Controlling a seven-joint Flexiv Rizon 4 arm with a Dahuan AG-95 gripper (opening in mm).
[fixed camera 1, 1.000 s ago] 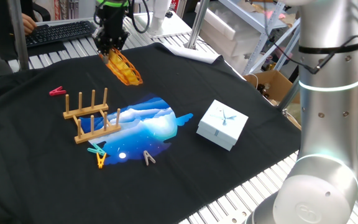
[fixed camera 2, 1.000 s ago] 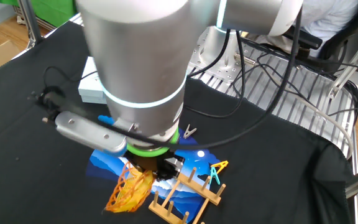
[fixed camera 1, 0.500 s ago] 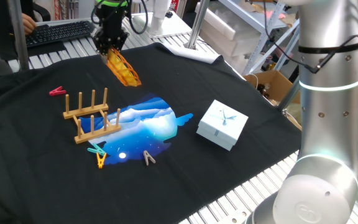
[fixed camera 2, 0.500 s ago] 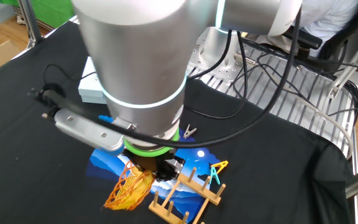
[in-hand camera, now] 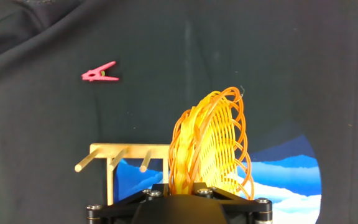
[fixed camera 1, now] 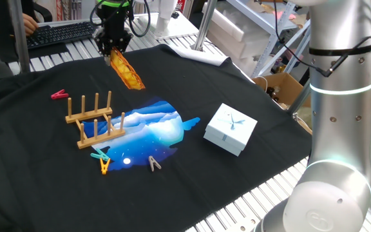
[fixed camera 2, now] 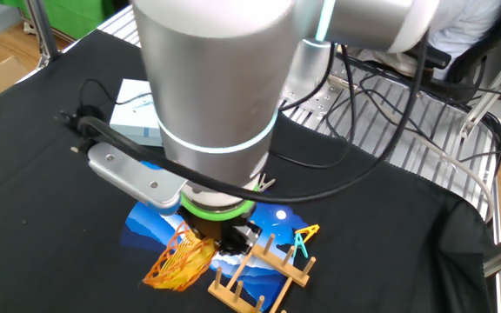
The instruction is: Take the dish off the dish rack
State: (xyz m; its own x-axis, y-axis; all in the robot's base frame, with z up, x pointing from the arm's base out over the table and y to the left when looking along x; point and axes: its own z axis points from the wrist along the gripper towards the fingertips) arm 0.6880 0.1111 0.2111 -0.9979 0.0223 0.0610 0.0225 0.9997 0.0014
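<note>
My gripper is going to drop the basket for me on the far part of the blue-and-white mat [fixed camera 1: 138, 113], close beside the rack.
The yellow-orange woven wicker basket [fixed camera 1: 125, 69] hangs on edge in my gripper [fixed camera 1: 114, 51], high above the black cloth and beyond the rack. It also shows in the other fixed view [fixed camera 2: 177, 263] and in the lower middle of the hand view [in-hand camera: 211, 146], where its rim runs into the shut jaws at the bottom edge. The light-wood dish rack [fixed camera 1: 93, 120] stands empty on the cloth below, its pegs upright; it shows in the other fixed view [fixed camera 2: 255, 274] and partly in the hand view [in-hand camera: 117, 162].
A blue-and-white mat [fixed camera 1: 154, 129] lies beside the rack. A pale blue box [fixed camera 1: 230, 129] sits to its right. A pink clothes peg [fixed camera 1: 59, 95] lies left of the rack; teal, yellow and grey pegs [fixed camera 1: 103, 162] lie in front. A keyboard [fixed camera 1: 60, 32] is behind.
My gripper has kept the basket at the same height and distance from the rack. The rack has not moved.
</note>
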